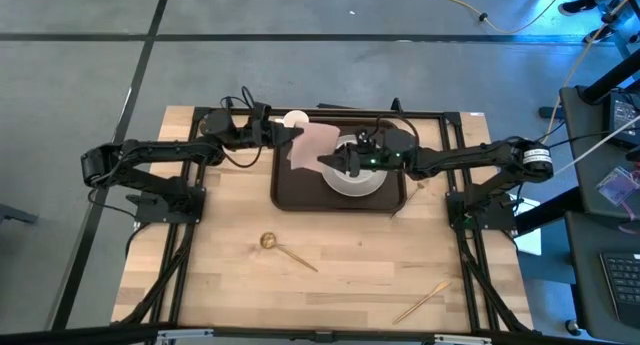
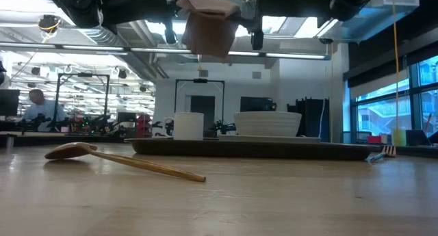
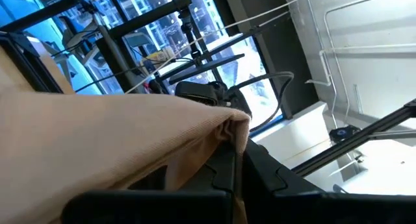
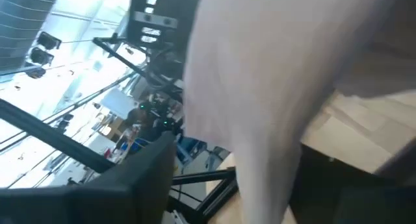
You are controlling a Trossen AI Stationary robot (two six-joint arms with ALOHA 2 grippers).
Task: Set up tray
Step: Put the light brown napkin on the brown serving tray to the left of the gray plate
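Note:
The napkin is bunched in the left gripper's fingers, so the right gripper needs to close on it and hold it while the left gripper opens and takes the napkin's corner (image 1: 302,128).
The dark brown tray (image 1: 290,197) lies at the table's far middle and also shows in the low view (image 2: 321,150). A white bowl (image 1: 352,181) on a plate stands on it. A white cup (image 1: 296,118) stands at its far left corner. The tan-pink napkin (image 1: 314,145) hangs high above the tray's left half, and in the low view (image 2: 209,31) it is well clear of the dishes. My left gripper (image 1: 284,135) is shut on its far left part. My right gripper (image 1: 332,163) is open around its near right part. My left gripper pinches a bunched fold of the napkin (image 3: 224,130) between its two fingers (image 3: 227,169), coming level from the table's left. The cloth is lifted clear and droops slack beyond the fingers. My right gripper is open around the napkin's near right edge (image 1: 326,161), coming level from the table's right. The cloth (image 4: 273,81) fills much of its wrist view and lies between the spread fingers; it hangs clear of the tray.
A gold spoon (image 1: 285,251) lies on the bare wood near of the tray, left of middle, and shows in the low view (image 2: 102,157). A gold fork (image 1: 425,299) lies near the front right. The arms' black frames stand at both table sides.

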